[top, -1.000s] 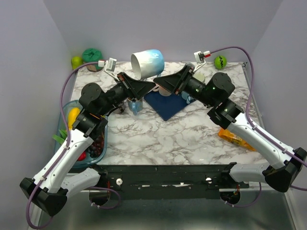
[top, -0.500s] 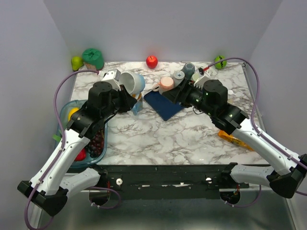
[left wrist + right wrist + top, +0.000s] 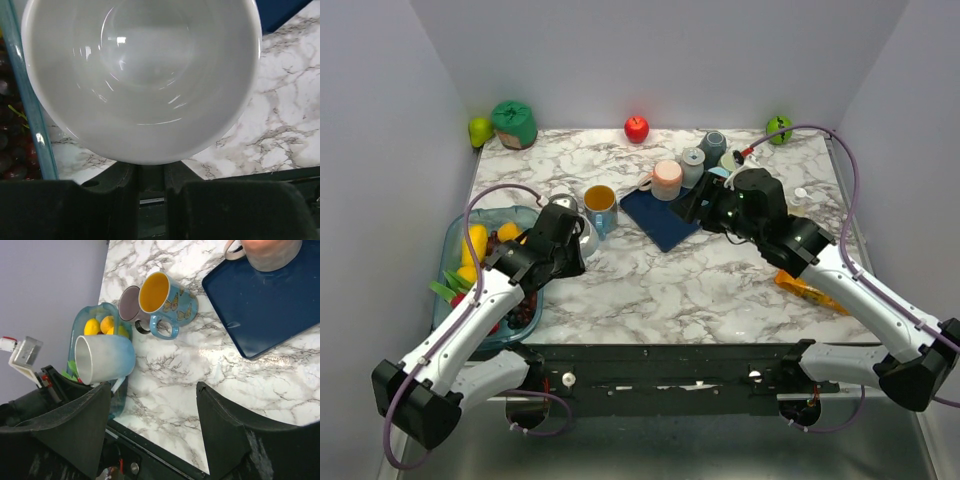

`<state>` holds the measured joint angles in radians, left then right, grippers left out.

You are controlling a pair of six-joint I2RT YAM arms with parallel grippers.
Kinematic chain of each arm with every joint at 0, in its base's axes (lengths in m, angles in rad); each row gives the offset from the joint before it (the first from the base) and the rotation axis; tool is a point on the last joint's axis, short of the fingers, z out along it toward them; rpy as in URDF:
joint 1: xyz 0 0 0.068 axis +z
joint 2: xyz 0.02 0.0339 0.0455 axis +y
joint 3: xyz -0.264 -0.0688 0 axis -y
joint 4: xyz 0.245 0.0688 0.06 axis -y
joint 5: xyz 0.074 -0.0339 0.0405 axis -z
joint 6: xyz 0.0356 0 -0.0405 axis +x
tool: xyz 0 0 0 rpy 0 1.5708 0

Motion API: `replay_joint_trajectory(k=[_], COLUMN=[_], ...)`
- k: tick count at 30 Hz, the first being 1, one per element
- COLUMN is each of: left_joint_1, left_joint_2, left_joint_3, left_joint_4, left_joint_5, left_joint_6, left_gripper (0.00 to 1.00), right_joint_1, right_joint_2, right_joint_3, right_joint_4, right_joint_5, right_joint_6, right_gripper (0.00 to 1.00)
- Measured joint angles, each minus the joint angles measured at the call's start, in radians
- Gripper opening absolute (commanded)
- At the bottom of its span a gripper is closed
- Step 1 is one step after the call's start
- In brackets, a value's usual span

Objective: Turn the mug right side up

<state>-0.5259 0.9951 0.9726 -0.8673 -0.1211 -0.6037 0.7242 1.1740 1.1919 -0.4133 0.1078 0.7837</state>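
Next, I release the mug with my left gripper on the marble (image 3: 563,246) beside the fruit bowl, in front of the dark mug.
The mug (image 3: 102,359), white fading to blue, hangs upright, mouth up, just above the marble table, beside the fruit bowl. In the left wrist view its open mouth faces the camera and the white inside (image 3: 142,75) fills the frame. My left gripper (image 3: 150,167) is shut on the mug at its handle side, fingers close together under the rim. From above only a sliver of the mug (image 3: 587,238) shows past the left wrist (image 3: 560,235). My right gripper (image 3: 154,387) stands open over bare marble, apart from the mug and holding nothing; in the top view it (image 3: 695,205) hovers by the navy tray.
A butterfly mug with a yellow inside (image 3: 600,205) and a dark mug (image 3: 131,304) stand just beyond the held mug. A navy tray (image 3: 665,220) carries a pink mug (image 3: 667,178). The glass fruit bowl (image 3: 455,250) sits at left, an orange packet (image 3: 810,288) at right.
The right gripper opened, let go of the mug and drew back. The left arm swung down from high at the back to the near left, carrying the mug.
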Motion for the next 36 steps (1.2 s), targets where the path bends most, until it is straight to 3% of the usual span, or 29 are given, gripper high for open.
replay_joint_trajectory(k=[16,26,36], left_joint_1=[0.000,0.008,0.083], left_joint_2=[0.148,0.219,0.238], left_joint_3=[-0.193,-0.200,-0.241], left_joint_4=[0.117,0.230,0.267], left_joint_5=[-0.080,-0.123,-0.121], left_joint_6=[-0.051,-0.048,-0.048], left_gripper=[0.00,0.00,0.00], right_joint_1=[-0.029,-0.058,-0.076], right_joint_2=[0.063,0.072,0.097], right_joint_3=[0.000,-0.007,-0.015], right_joint_4=[-0.043,-0.052,-0.054], right_joint_5=[0.011,0.019,0.019], right_joint_6=[0.000,0.000,-0.001], right_gripper=[0.81,0.82,0.84])
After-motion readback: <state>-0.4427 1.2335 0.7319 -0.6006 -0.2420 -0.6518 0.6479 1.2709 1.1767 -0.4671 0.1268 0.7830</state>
